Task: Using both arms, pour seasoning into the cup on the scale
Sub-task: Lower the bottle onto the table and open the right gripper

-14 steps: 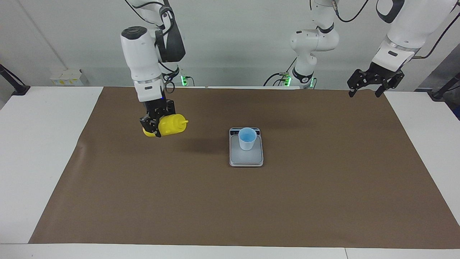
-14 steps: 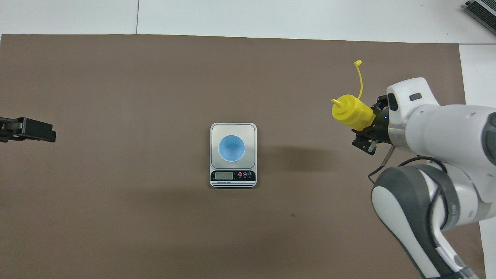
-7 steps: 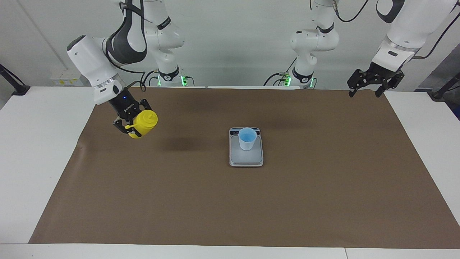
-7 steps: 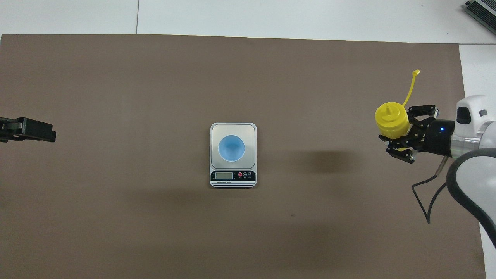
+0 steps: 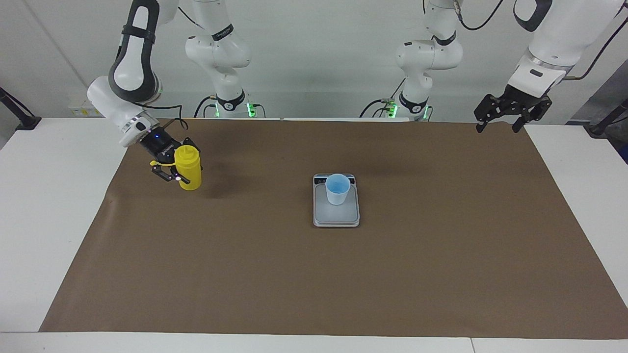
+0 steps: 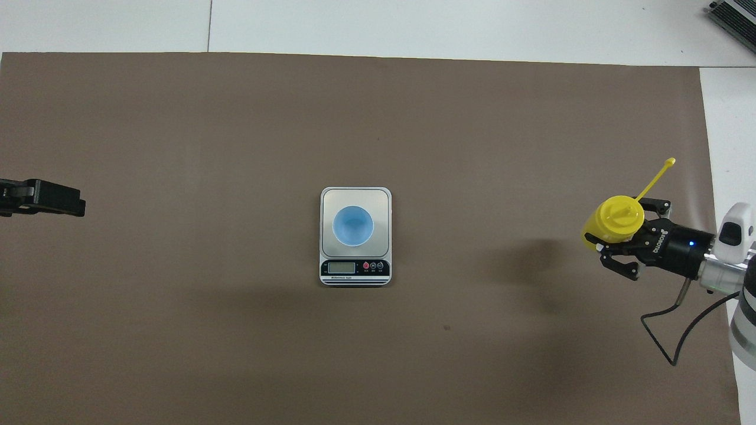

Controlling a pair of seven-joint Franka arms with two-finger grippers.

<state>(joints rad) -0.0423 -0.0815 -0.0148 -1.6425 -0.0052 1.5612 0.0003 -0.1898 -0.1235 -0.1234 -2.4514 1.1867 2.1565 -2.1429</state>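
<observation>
My right gripper needs to set the yellow seasoning bottle down and let go of it on the bare brown mat just ahead of its fingertips (image 6: 557, 245).
The yellow seasoning bottle (image 5: 189, 169) is upright at the right arm's end of the brown mat, its base still well above the mat. Its cap strand (image 6: 655, 177) sticks out sideways. My right gripper (image 5: 180, 167) is shut on the bottle from the side; it also shows in the overhead view (image 6: 621, 229) around the bottle (image 6: 619, 213). The pale blue cup (image 5: 338, 189) stands on the silver scale (image 5: 336, 216) at the mat's middle, with the cup (image 6: 352, 225) on the plate and the scale's display strip (image 6: 354, 268) toward the robots. My left gripper (image 5: 496, 128) waits open over the mat's edge at the left arm's end.
The brown mat (image 5: 314, 274) covers most of the white table (image 5: 44, 220). My left gripper's tip (image 6: 59, 200) shows at the overhead view's edge. The scale and cup stand apart from both grippers.
My right arm has swung the bottle away from the scale toward the right arm's end of the mat, turned it from tilted to upright and lowered it. The left arm has not moved.
</observation>
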